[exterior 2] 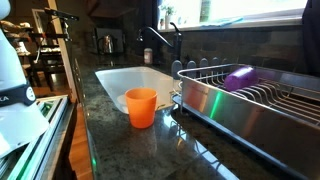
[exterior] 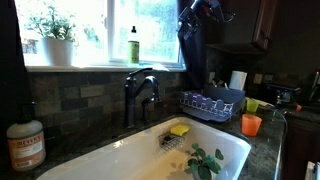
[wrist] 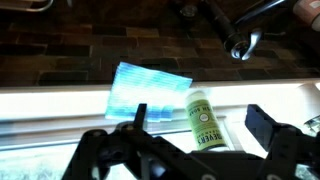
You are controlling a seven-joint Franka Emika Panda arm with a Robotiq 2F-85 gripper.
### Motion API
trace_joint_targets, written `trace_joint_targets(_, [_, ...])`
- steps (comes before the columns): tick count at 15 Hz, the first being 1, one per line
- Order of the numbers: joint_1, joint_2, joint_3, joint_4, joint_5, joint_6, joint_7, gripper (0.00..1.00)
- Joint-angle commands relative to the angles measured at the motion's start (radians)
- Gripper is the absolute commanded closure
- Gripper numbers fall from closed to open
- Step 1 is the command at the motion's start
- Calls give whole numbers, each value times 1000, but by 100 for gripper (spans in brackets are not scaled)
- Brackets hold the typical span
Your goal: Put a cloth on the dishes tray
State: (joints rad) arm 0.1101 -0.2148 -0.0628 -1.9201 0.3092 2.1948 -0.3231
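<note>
The light blue striped cloth lies on the window sill, and next my gripper will go to it and close on the cloth's end (exterior: pixel 163 67) (wrist: pixel 112 110) farthest from the green soap bottle.
A light blue striped cloth (wrist: pixel 148 88) shows in the wrist view, spread across the line where the bright window sill meets the dark tiles; I cannot tell what it rests on. My gripper (wrist: pixel 200 128) is open and empty, its dark fingers either side of a green soap bottle (wrist: pixel 204 120) far below on the sill. In an exterior view the gripper (exterior: pixel 200 8) hangs high by the window above the wire dishes tray (exterior: pixel 210 103). The tray (exterior 2: pixel 250 110) stands right of the sink and holds a purple item (exterior 2: pixel 238 77).
An orange cup (exterior 2: pixel 141 106) stands on the counter between sink and tray, and also shows beside the tray (exterior: pixel 251 124). The dark faucet (exterior: pixel 140 90) rises behind the white sink (exterior: pixel 130 155), which holds a yellow sponge (exterior: pixel 179 129) and green leaves (exterior: pixel 205 160). A soap dispenser (exterior: pixel 25 145) stands at the sink's corner.
</note>
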Motion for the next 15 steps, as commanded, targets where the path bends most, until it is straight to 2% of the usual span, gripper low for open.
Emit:
trace_joint_targets(1, [-14,16,11,31,14,-4,-29,0])
trace_joint_targets(5, [-15,37,9,66,31,-3,-71,0])
trace_joint_targets(6, [-23,44,27,69,-29,16,-10,0])
trace_joint_targets(11, [-19,99,69,164,-112,111,66,0])
trace_joint_targets(13, [-18,127,88,212,-162,104,107,0])
trace_joint_targets(15, [-29,154,107,257,-269,58,200,0])
